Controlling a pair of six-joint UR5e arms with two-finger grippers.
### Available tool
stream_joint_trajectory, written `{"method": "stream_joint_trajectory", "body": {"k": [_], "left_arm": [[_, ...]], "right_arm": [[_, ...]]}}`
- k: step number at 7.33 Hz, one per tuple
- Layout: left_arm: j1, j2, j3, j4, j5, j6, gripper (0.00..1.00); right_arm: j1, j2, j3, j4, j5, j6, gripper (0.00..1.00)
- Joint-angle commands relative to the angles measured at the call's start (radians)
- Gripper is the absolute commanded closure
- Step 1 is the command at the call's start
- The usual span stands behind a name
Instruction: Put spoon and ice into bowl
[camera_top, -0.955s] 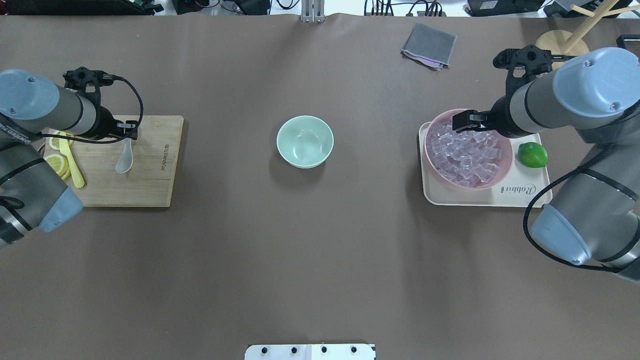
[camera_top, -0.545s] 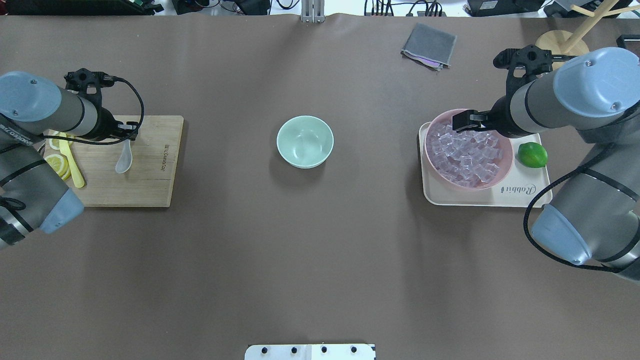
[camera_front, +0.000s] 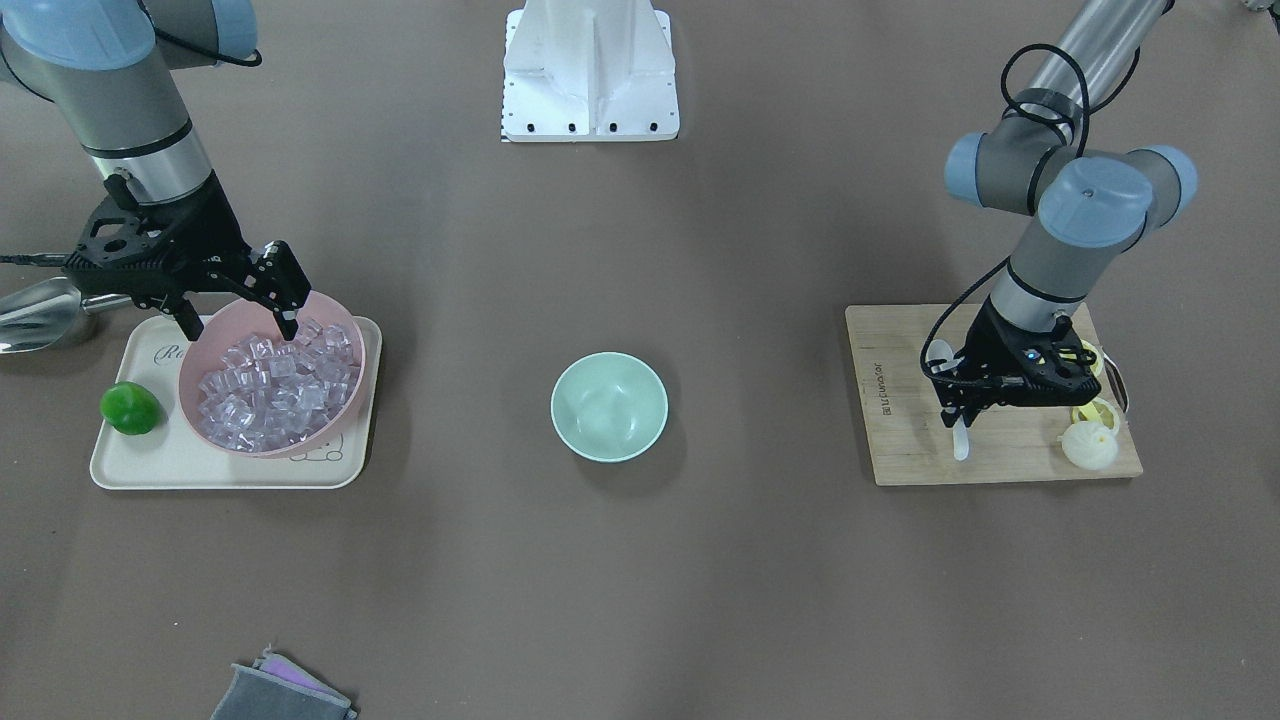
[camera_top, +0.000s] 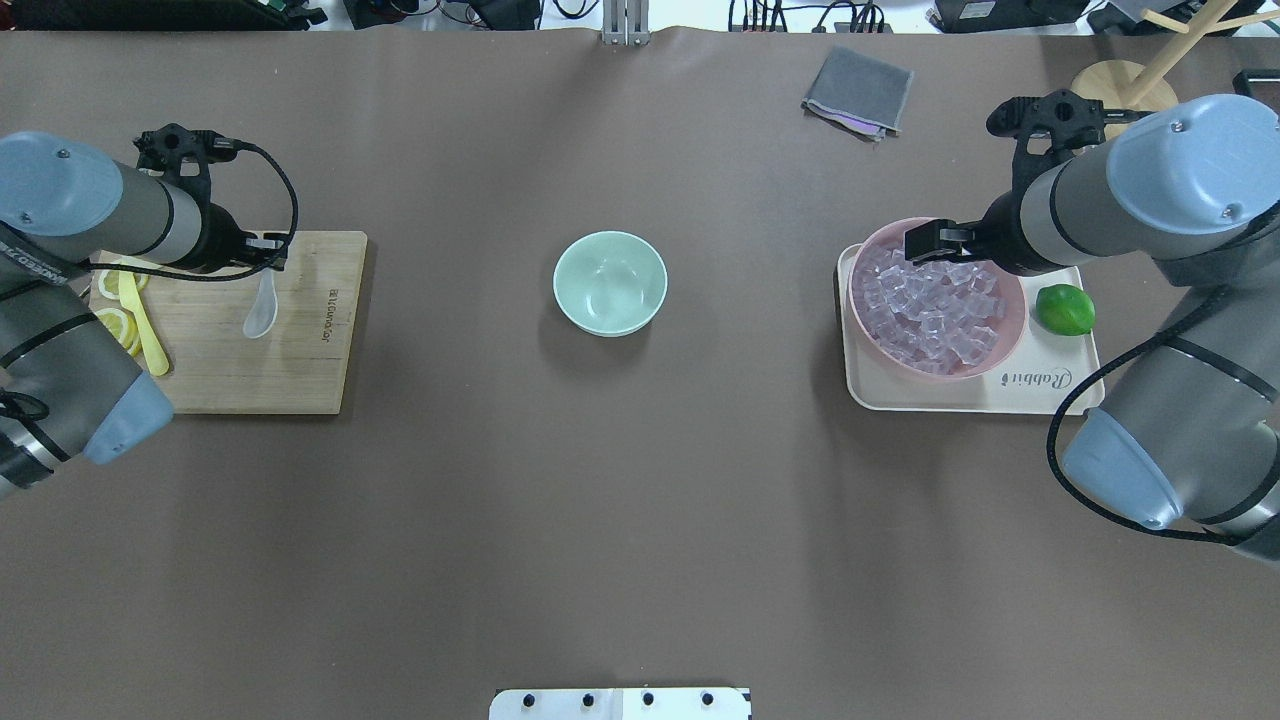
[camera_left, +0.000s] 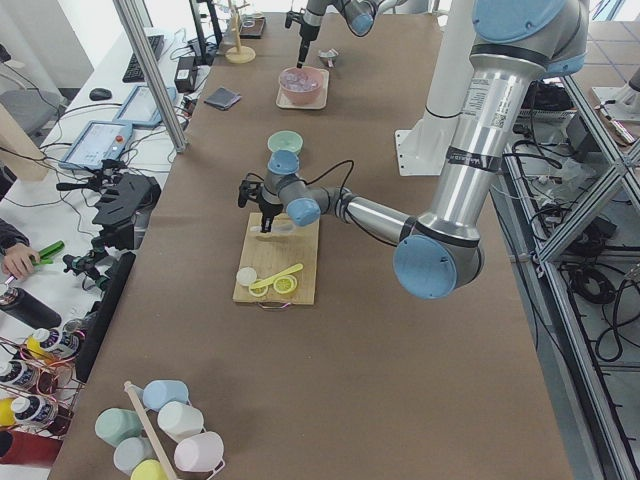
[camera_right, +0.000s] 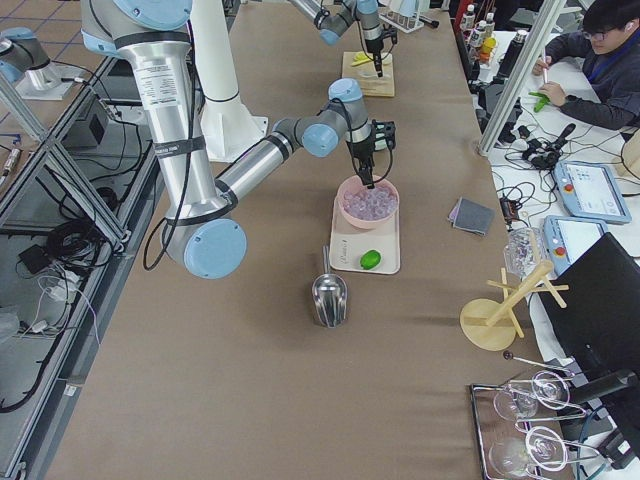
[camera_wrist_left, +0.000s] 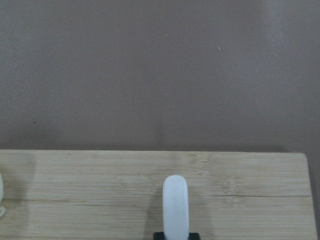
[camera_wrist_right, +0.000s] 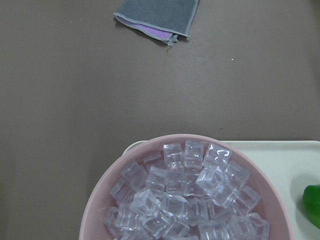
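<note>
I need to use my left gripper to release the white spoon, now over the wooden cutting board, in the mint-green bowl (camera_front: 631, 424), with the spoon's handle over the bowl's rim facing the cutting board.
The white spoon (camera_top: 261, 312) is over the wooden cutting board (camera_top: 300, 370) at the left. My left gripper (camera_top: 268, 264) is shut on its handle; the handle's end sticks out past the fingers in the left wrist view (camera_wrist_left: 175, 202). I cannot tell whether the scoop touches the board. The mint-green bowl (camera_top: 610, 283) stands empty at the table's middle. The ice (camera_top: 935, 310) is a pile of clear cubes in the pink bowl (camera_top: 1012, 330). My right gripper (camera_front: 240, 322) is open over the pink bowl's far rim, just above the cubes.
Lemon slices (camera_top: 112, 325) and a yellow utensil (camera_top: 148, 338) lie on the board's left part. The pink bowl and a lime (camera_top: 1065, 309) sit on a cream tray (camera_top: 960, 395). A steel scoop (camera_front: 35, 310) lies beside the tray. A grey cloth (camera_top: 858, 90) lies far right.
My left gripper has moved a little to the right and away from the robot, and the spoon has shifted with it. The right arm has not moved.
</note>
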Motion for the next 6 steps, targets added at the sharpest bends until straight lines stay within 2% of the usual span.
{"method": "stream_joint_trajectory", "body": {"k": [1,2,4,6], "left_arm": [[0.000,-0.018,-0.082,0.006,0.027,-0.198,0.99],[0.011,-0.052,-0.087,0.006,0.073,-0.289,0.99],[0.142,-0.156,-0.074,0.009,0.241,-0.484,0.99],[0.236,-0.248,-0.035,0.012,0.356,-0.619,0.95]], "right_arm": [[0.001,0.000,-0.004,0.001,0.000,0.001,0.00],[-0.001,0.000,-0.009,0.001,0.000,0.006,0.00],[-0.027,0.003,-0.015,0.009,-0.027,0.061,0.00],[-0.033,0.003,-0.026,0.010,-0.029,0.060,0.00]]}}
